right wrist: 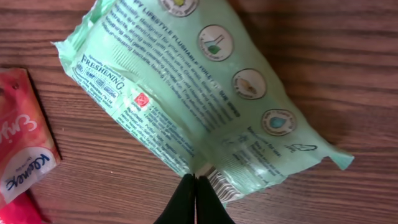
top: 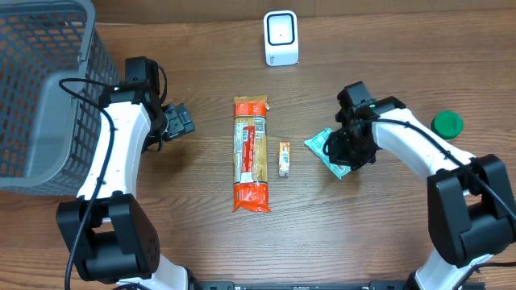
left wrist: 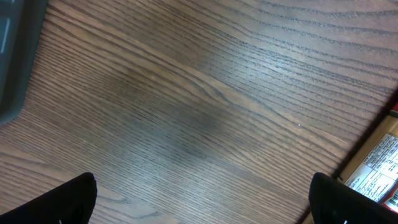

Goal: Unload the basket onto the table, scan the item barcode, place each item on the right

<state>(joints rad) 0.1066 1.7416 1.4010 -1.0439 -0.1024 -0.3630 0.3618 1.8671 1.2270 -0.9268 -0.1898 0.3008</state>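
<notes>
The shut fingers of my right gripper are beside the barcode on the flat green wipes packet, so they should lift clear and take the packet by its far edge (top: 327, 132).
A pale green wipes packet (right wrist: 205, 93) lies on the wood table, its barcode (right wrist: 225, 180) at the near edge. My right gripper (right wrist: 196, 179) is shut, its tips pinched on that edge beside the barcode. From above, the right gripper (top: 348, 149) covers much of the green packet (top: 321, 144). The white scanner (top: 280, 38) stands at the back centre. My left gripper (top: 179, 121) is open over bare wood, its fingers (left wrist: 74, 199) wide apart with nothing between them.
A long orange pasta packet (top: 251, 153) lies mid-table, with a small red tissue pack (top: 284, 159) beside it, also visible as the tissue pack (right wrist: 22, 155). A grey mesh basket (top: 40, 97) fills the left. A green lid (top: 446, 123) sits at the right.
</notes>
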